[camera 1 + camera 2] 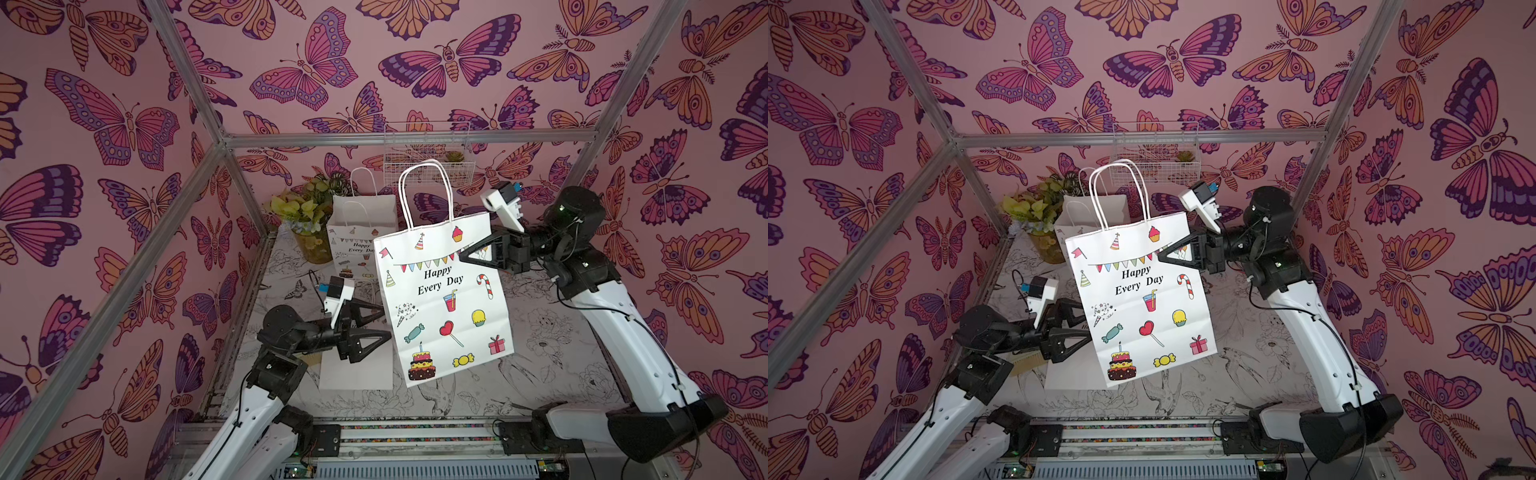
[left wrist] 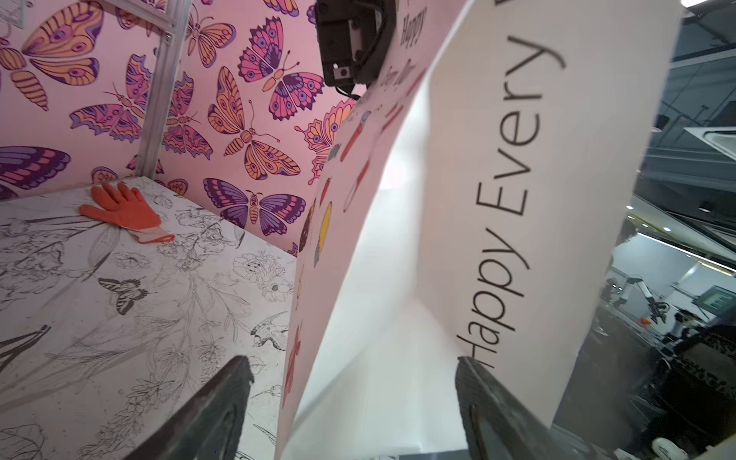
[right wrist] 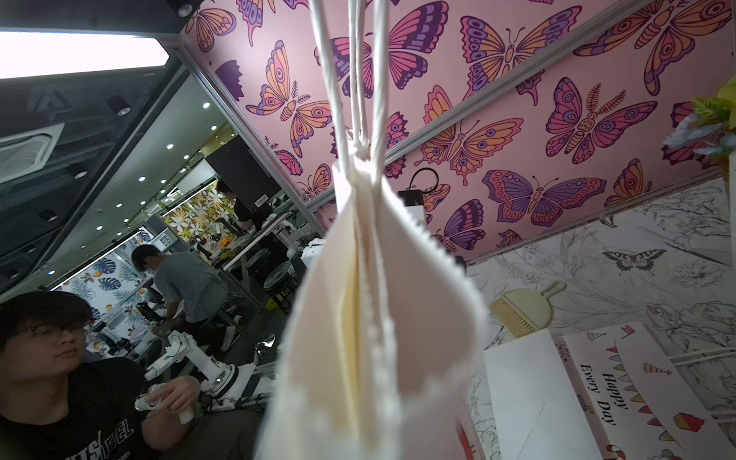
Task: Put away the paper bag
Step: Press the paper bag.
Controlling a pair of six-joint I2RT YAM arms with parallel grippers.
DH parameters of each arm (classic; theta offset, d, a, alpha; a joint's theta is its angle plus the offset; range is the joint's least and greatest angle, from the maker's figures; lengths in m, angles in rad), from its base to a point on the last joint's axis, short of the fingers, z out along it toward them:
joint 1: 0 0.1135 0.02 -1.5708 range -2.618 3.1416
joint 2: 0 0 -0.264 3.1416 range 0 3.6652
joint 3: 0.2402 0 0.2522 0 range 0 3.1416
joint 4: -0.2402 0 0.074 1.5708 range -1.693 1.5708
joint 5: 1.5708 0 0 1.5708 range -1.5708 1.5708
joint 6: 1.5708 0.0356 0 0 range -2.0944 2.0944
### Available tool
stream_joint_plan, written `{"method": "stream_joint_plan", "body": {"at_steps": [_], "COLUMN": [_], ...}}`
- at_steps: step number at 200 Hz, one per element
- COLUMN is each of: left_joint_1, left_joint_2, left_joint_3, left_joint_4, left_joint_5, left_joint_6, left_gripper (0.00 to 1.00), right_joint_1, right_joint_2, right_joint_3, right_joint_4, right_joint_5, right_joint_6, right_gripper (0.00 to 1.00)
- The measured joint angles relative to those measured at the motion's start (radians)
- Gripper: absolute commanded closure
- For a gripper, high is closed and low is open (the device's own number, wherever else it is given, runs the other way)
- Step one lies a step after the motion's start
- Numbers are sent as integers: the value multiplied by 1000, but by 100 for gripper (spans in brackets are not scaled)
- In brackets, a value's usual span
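Observation:
Next, my right gripper lowers the paper bag, which hangs tilted with its lower side at my left gripper, before my left gripper pinches its edge higher (image 1: 384,286).
A white paper bag (image 1: 444,299) (image 1: 1142,299) printed "Happy Every Day" hangs in the air above the table, tilted, with its handles pointing up. My right gripper (image 1: 463,255) (image 1: 1163,255) is shut on the bag's upper right edge and holds it up. In the right wrist view the bag's toothed rim (image 3: 370,318) fills the middle and hides the jaws. My left gripper (image 1: 386,322) (image 1: 1086,324) stands open at the bag's lower left edge. In the left wrist view the bag's folded side (image 2: 398,239) lies between the spread fingers (image 2: 223,398), and I see no contact.
A second printed bag (image 1: 361,232) stands at the back beside a potted plant (image 1: 307,224). A flat white bag (image 1: 357,370) lies on the table (image 1: 540,353) under my left arm. A wire basket (image 1: 428,153) hangs on the back wall. An orange glove (image 2: 123,211) and a brush with dustpan (image 3: 525,310) lie on the table.

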Motion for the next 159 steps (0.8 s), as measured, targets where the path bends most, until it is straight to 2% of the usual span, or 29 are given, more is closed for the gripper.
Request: {"method": "stream_joint_plan", "body": {"at_steps": [30, 75, 87, 106, 123, 130, 142, 151, 159], "left_joint_1": [-55, -93, -96, -99, -101, -101, -101, -101, -101], "left_joint_2": [53, 78, 78, 77, 73, 73, 73, 72, 72], "left_joint_3": [4, 22, 25, 27, 29, 29, 29, 29, 30], "left_joint_4": [-1, -1, -1, 0, -1, -2, -5, -8, -7], "left_joint_5": [-12, -40, -45, -51, -53, -53, -55, -62, -68], "left_joint_6": [26, 56, 58, 62, 65, 65, 64, 64, 63], "left_gripper": [32, 75, 83, 88, 89, 85, 69, 52, 42], "right_joint_1": [23, 44, 45, 44, 43, 43, 43, 43, 44], "right_joint_2": [7, 7, 7, 3, -13, -19, -32, -46, -60], "right_joint_3": [-8, -48, -52, -57, -74, -76, -80, -92, -104], "right_joint_4": [72, 179, 190, 188, 157, 134, 100, 80, 59], "right_joint_5": [29, 59, 71, 101, 135, 148, 166, 179, 188], "right_joint_6": [68, 160, 175, 175, 156, 140, 113, 97, 81], "right_gripper": [100, 100, 100, 100, 100, 100, 100, 100, 100]}}
